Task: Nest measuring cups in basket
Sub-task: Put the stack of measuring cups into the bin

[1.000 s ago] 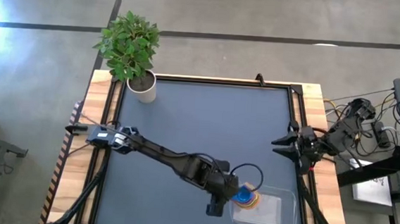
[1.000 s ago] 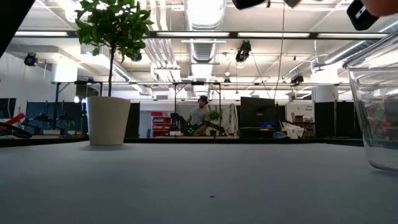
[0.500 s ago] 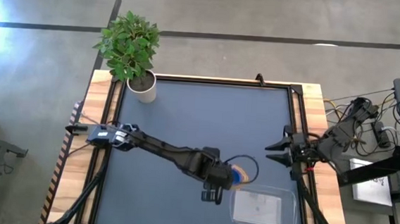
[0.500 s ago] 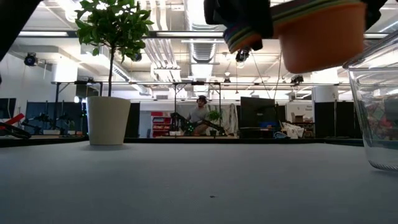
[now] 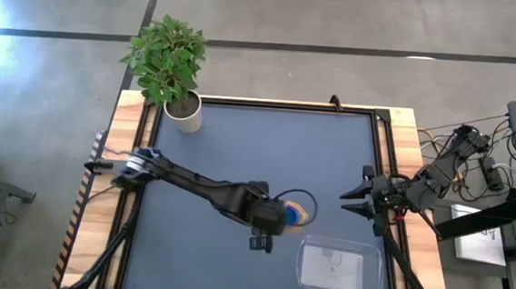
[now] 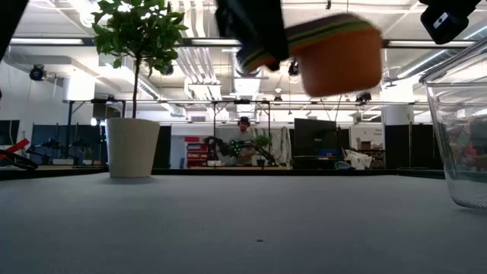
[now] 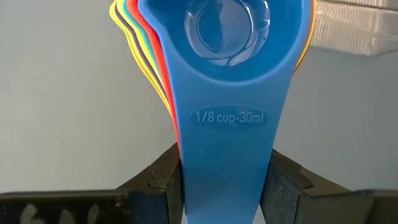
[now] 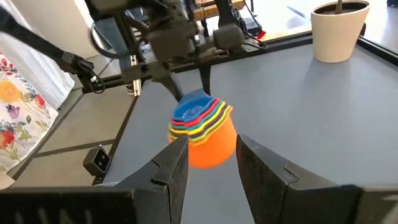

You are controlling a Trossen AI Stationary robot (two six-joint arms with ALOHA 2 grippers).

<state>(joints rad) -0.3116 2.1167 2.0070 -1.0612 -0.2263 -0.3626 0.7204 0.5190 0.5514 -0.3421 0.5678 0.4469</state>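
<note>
Next, my left gripper lets go of the measuring cups on the table's middle (image 5: 252,199), in between the plant pot and the basket.
The measuring cups (image 5: 291,212) sit nested in one stack, blue innermost and orange outermost, held in my left gripper (image 5: 269,221) above the table's middle, left of and beyond the basket. The stack (image 6: 338,53) hangs well above the tabletop. The basket (image 5: 342,247) is a clear rectangular tray resting flat near the table's near right corner; its wall (image 6: 459,137) shows in the low view. My right gripper (image 5: 354,199) is open by the right edge, pointing at the stack (image 8: 202,132). My left gripper (image 7: 225,182) pinches the fanned bundle of flat handles between its two fingers, the blue handle (image 7: 227,146) on top. The fingers (image 8: 202,74) slant down from above and run along the handles. The stack is lifted clear and slightly tilted, cups opening upward.
A white plant pot (image 5: 184,112) with a green plant stands at the far left corner, also seen as the pot (image 6: 132,146) in the low view. Wooden rails edge the table. Bare table surface stretches between the pot and the stack. A person sits far back in the room.
My left gripper has carried the stack from above the basket's left end toward the table's far edge and left, away from the basket, still shut on the handles. My right gripper has shifted a little toward the near edge.
</note>
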